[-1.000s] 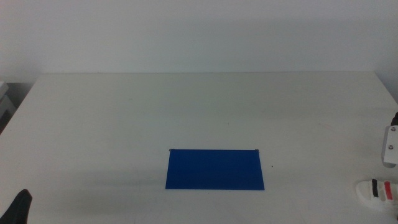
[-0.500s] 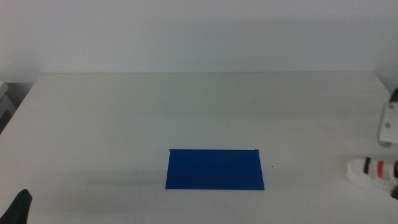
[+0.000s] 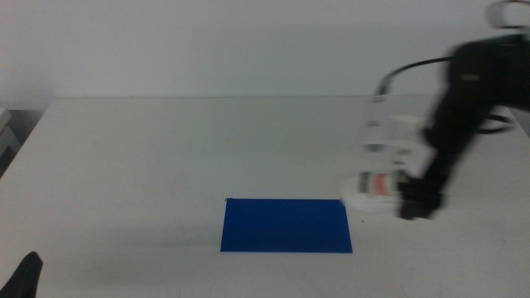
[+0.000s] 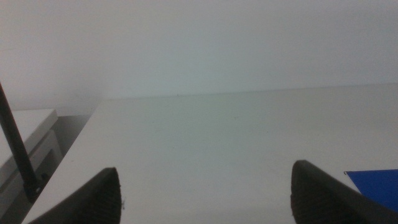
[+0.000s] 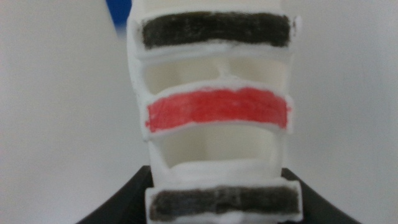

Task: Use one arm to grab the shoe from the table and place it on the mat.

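My right gripper should carry out the placing of the white shoe, now just beside the mat's far corner, setting it down on the middle of the blue mat (image 3: 281,221).
My right arm (image 3: 460,108) reaches in from the right, blurred by motion. Its gripper (image 3: 391,187) is shut on the white shoe (image 3: 371,189) and holds it just beside the far right corner of the blue mat (image 3: 286,225). In the right wrist view the shoe (image 5: 217,109) fills the picture, with black and red straps, and my dark jaws stand on either side of its sole. A sliver of the mat (image 5: 118,15) shows beyond it. My left gripper (image 4: 205,193) is open and empty, waiting at the near left (image 3: 27,277).
The white table (image 3: 166,149) spreads around the mat. In the left wrist view a corner of the mat (image 4: 376,186) shows. A white box (image 4: 25,143) stands off the table's left side.
The right arm has swung into view and carried the shoe from the table's near right edge leftward to the mat's right end. The left gripper has not moved.
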`<state>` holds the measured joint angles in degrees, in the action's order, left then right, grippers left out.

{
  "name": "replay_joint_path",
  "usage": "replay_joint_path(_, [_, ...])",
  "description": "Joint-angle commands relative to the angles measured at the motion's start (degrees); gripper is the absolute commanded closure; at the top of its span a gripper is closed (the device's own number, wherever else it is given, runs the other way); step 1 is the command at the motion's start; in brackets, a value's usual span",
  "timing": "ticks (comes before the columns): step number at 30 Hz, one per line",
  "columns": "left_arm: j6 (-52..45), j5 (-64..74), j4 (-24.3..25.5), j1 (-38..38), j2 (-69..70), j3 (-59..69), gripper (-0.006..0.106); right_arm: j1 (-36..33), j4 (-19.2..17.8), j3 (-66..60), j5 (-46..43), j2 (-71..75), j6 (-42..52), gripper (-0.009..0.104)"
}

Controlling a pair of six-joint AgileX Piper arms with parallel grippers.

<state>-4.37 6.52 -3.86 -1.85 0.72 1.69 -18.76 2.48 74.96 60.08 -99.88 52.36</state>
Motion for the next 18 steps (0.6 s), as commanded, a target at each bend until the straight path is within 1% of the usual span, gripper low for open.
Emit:
replay_joint_path(1, [0.3, -4.7, -0.5, -0.2, 0.8, 0.4, 0.007, -4.1, -0.1, 7.2, 2.3, -2.4, -2.7, 0.099])
replay_joint_path(5, [0.3, -4.7, -0.5, -0.2, 0.8, 0.4, 0.007, -10.0, 0.3, 18.3, 5.2, -10.5, -3.7, 0.099])
replay_joint_path(7, [0.3, -4.7, -0.5, -0.2, 0.8, 0.4, 0.007, -11.9, 0.4, 22.8, 7.0, -13.8, -3.7, 0.099])
replay_joint_path(10, [0.3, -4.7, -0.5, -0.2, 0.8, 0.4, 0.007, -13.7, 1.6, 29.0, 10.4, -18.1, -3.7, 0.099])
replay_joint_path(12, [0.3, -4.7, -0.5, -0.2, 0.8, 0.4, 0.007, -14.5, 2.4, 31.2, 11.6, -19.7, -3.7, 0.099])
replay_joint_path(14, [0.3, -4.7, -0.5, -0.2, 0.8, 0.4, 0.007, -14.8, 3.0, 31.3, 10.5, -20.2, -3.7, 0.099])
replay_joint_path(18, [0.3, -4.7, -0.5, -0.2, 0.8, 0.4, 0.007, -14.9, 2.8, 31.3, 9.9, -20.3, -3.0, 0.099])
